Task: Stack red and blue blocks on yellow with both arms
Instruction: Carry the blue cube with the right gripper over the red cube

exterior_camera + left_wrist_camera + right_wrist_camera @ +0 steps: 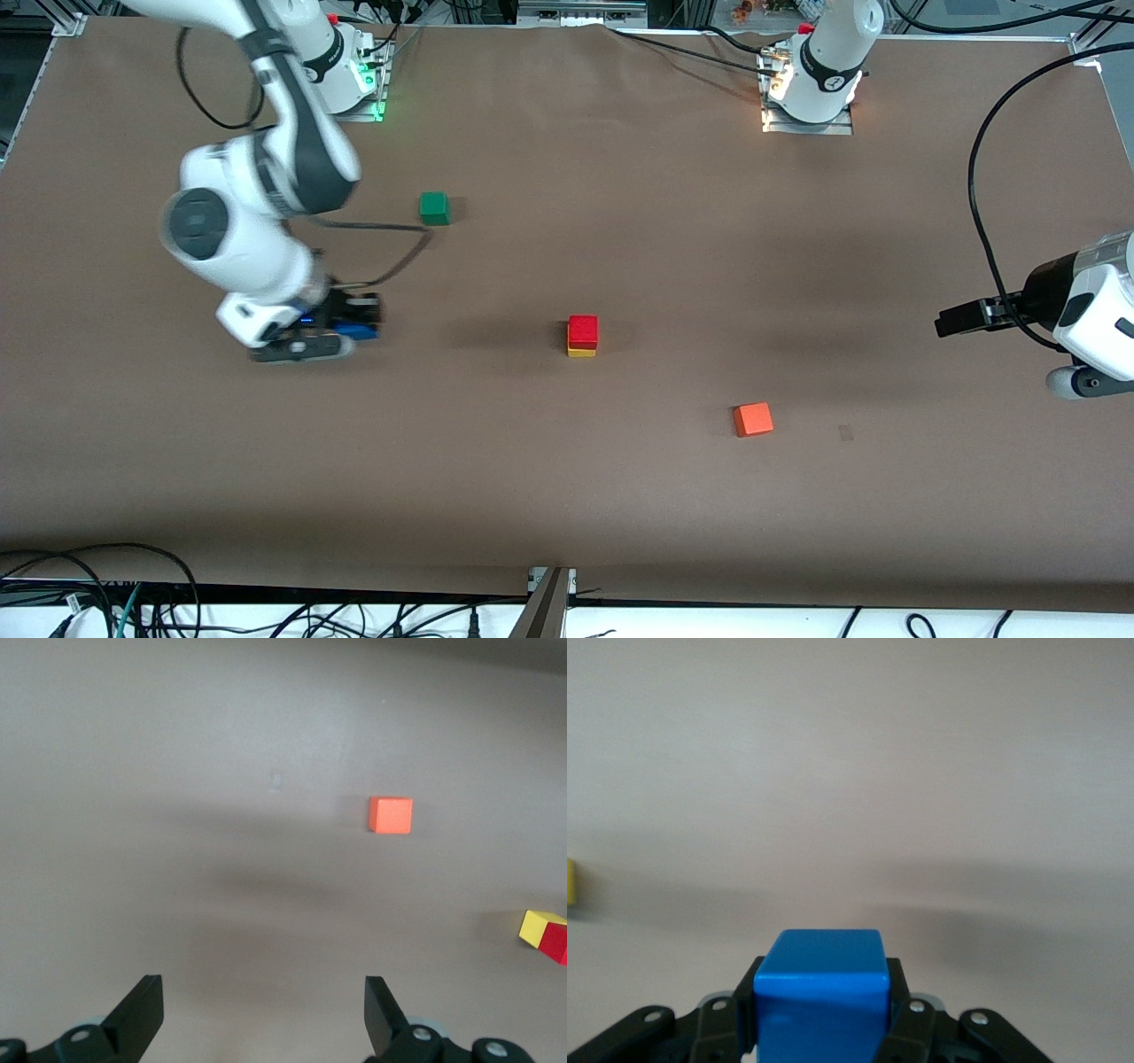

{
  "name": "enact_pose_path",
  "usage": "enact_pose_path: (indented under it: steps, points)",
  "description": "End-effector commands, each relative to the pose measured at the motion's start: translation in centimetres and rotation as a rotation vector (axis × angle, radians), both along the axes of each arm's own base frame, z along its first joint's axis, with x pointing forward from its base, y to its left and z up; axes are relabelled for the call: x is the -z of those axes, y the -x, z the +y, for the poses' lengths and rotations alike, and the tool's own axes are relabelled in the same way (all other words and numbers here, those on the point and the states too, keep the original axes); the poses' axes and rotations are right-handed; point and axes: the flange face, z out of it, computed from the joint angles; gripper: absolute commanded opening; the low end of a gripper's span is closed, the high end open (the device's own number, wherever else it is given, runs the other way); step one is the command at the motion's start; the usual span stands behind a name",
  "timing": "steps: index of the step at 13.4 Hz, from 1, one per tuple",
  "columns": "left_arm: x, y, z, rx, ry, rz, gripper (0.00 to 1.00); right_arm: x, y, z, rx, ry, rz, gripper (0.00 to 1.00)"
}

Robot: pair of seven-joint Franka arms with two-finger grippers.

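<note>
I should use my right gripper to set the blue block, now over bare table, down on top of the red block [582, 324] in the middle of the table.
The red block [582, 330] sits on the yellow cube [580, 352] at the middle of the table; both also show at the edge of the left wrist view, red [556, 943] on yellow [534, 926]. My right gripper [354, 330] is shut on the blue block [822, 992], which shows between its black fingers [897, 992], over bare table toward the right arm's end from the stack. A sliver of the yellow cube [570, 881] shows in the right wrist view. My left gripper [261, 985] is open and empty and waits at the left arm's end of the table [952, 321].
A green cube [434, 208] lies nearer the robots' bases than the stack. An orange cube [753, 419] lies nearer the front camera, toward the left arm's end, and shows in the left wrist view [391, 814]. A black cable hangs by the right gripper.
</note>
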Motion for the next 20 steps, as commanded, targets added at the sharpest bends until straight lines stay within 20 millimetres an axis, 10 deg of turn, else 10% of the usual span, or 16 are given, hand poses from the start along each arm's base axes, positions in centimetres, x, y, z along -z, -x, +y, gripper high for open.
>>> enact_pose_path:
  steps: [1, 7, 14, 20]
  points:
    - [-1.4, 1.2, 1.5, 0.041, 0.011, 0.003, 1.00, 0.3, -0.1, 9.3, 0.077, -0.013, 0.000, 0.42]
    - [-1.1, 5.9, 0.8, 0.100, -0.007, 0.053, 1.00, 1.5, 3.8, 23.9, 0.190, -0.044, -0.030, 0.42]
    - [0.1, 10.5, 0.0, 0.100, -0.010, 0.018, 1.00, 4.0, 4.6, 29.0, 0.115, -0.015, -0.120, 0.44]
    - [0.5, 10.1, 0.3, 0.093, -0.005, 0.024, 1.00, 5.5, 5.4, 30.8, 0.078, -0.008, -0.153, 0.48]
